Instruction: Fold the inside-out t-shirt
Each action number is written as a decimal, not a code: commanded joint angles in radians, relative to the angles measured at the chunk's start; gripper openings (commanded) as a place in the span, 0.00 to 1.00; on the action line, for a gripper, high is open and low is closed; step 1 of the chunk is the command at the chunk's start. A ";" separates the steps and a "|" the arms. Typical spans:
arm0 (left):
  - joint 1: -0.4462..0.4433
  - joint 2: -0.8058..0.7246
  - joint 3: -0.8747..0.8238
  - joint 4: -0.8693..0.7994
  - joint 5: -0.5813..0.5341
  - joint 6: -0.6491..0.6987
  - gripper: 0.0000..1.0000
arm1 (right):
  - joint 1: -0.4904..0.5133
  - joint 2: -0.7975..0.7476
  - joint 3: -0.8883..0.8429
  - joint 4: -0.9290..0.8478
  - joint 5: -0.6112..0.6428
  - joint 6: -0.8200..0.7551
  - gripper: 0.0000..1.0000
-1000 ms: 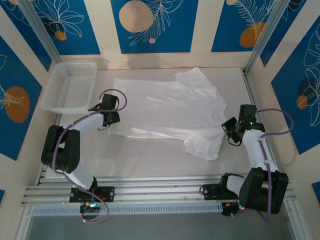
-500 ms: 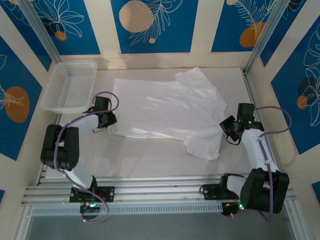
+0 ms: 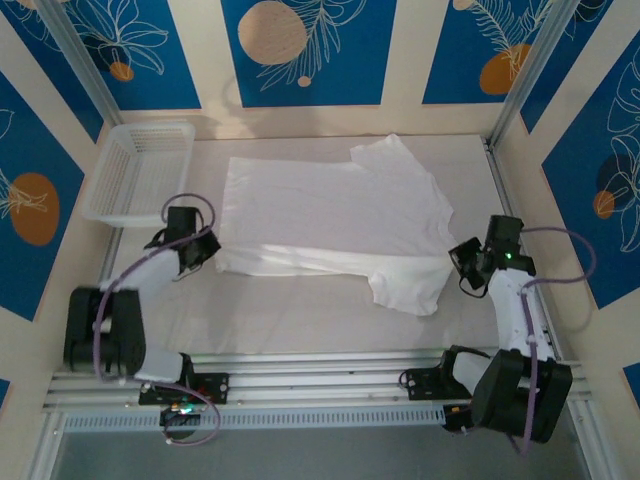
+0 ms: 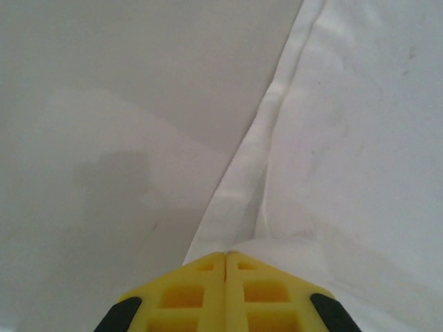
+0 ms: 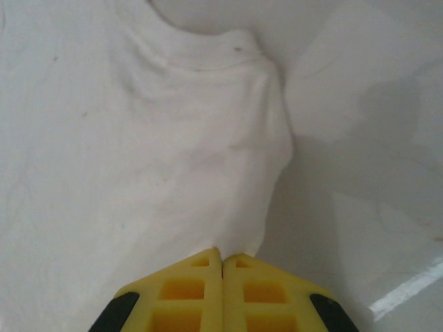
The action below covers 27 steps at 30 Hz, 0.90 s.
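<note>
Next, my right gripper lets go of the t-shirt's edge on its neck end (image 3: 442, 235), just behind the front sleeve.
The inside-out t-shirt (image 3: 330, 215) lies spread flat across the white table, plain white and wrinkled, with one sleeve at the back and one at the front right. My left gripper (image 3: 210, 247) is shut on its left hem edge. In the left wrist view the yellow jaws (image 4: 225, 254) are closed on a fold of the hem (image 4: 242, 187). My right gripper (image 3: 456, 258) pinches the shirt's right edge. In the right wrist view the jaws (image 5: 221, 252) are shut on cloth just below the neck band (image 5: 201, 59).
A white mesh basket (image 3: 140, 170) stands at the back left, close to the left arm. Bare table (image 3: 300, 315) runs along the front of the shirt, up to the metal rails (image 3: 320, 375). A frame post (image 3: 500, 170) lines the right side.
Both grippers have drawn outward, the left one to the left and the right one to the right and nearer. The shirt between them is pulled longer and flatter.
</note>
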<state>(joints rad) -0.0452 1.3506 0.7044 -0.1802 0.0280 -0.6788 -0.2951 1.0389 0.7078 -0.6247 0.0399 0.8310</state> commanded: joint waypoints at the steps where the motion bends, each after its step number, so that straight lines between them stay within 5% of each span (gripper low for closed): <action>1: 0.015 -0.177 -0.086 -0.116 0.074 -0.072 0.00 | -0.022 -0.037 -0.034 -0.037 -0.052 0.014 0.00; 13: 0.013 -0.702 -0.405 -0.447 0.113 -0.139 0.00 | -0.038 -0.190 -0.120 -0.143 0.026 0.055 0.00; 20: 0.013 -0.674 -0.348 -0.421 0.081 -0.139 0.00 | -0.042 -0.205 -0.117 -0.088 -0.073 0.050 0.00; 27: 0.012 -0.469 -0.146 -0.343 0.021 -0.089 0.00 | -0.015 -0.048 0.011 0.022 -0.108 0.028 0.00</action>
<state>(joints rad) -0.0383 0.8253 0.4767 -0.5774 0.0849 -0.7998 -0.3199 0.9356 0.6395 -0.6796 -0.0273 0.8703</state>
